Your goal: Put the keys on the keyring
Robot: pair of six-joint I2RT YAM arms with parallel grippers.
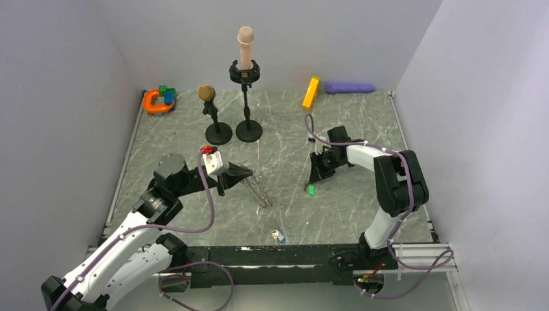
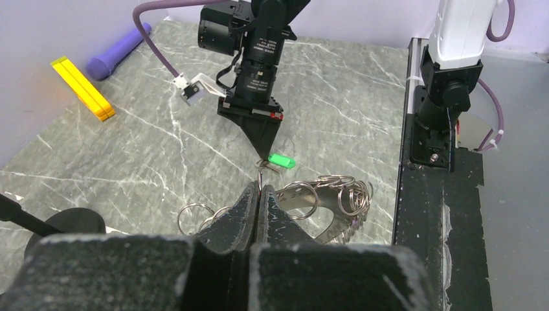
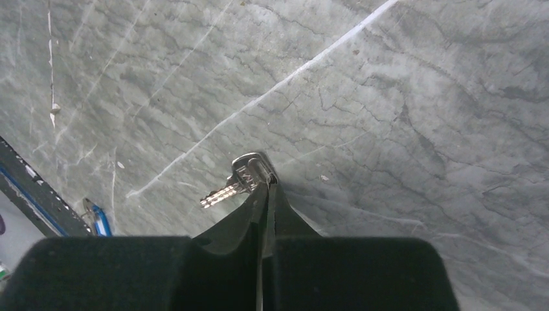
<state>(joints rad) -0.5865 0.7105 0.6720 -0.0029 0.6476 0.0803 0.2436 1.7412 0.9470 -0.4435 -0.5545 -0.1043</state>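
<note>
My right gripper pinches the green key's head, where the keyring must pass, so next I put the green key down and take its tag (image 1: 311,190).
The keyring (image 2: 336,194), a grey metal ring carrying several small split rings, hangs from my left gripper (image 2: 260,191), which is shut on one thin wire loop of it. From above, the keyring (image 1: 259,190) dangles below the left gripper (image 1: 249,173) near the table's middle. My right gripper (image 3: 267,188) is up above the table, jaws pressed together on the head of a small key (image 3: 241,176) whose silver blade sticks out to the left. The small key (image 2: 281,160) is held right at the right gripper's fingertips (image 2: 262,152), just beyond the keyring. A red key is not in view.
Two microphone stands on round black bases (image 1: 218,133) (image 1: 248,131) stand at the back. A yellow block (image 1: 311,92), a purple cylinder (image 1: 349,87) and an orange object (image 1: 157,102) lie along the rear wall. A small blue-headed key (image 1: 279,236) lies by the front rail.
</note>
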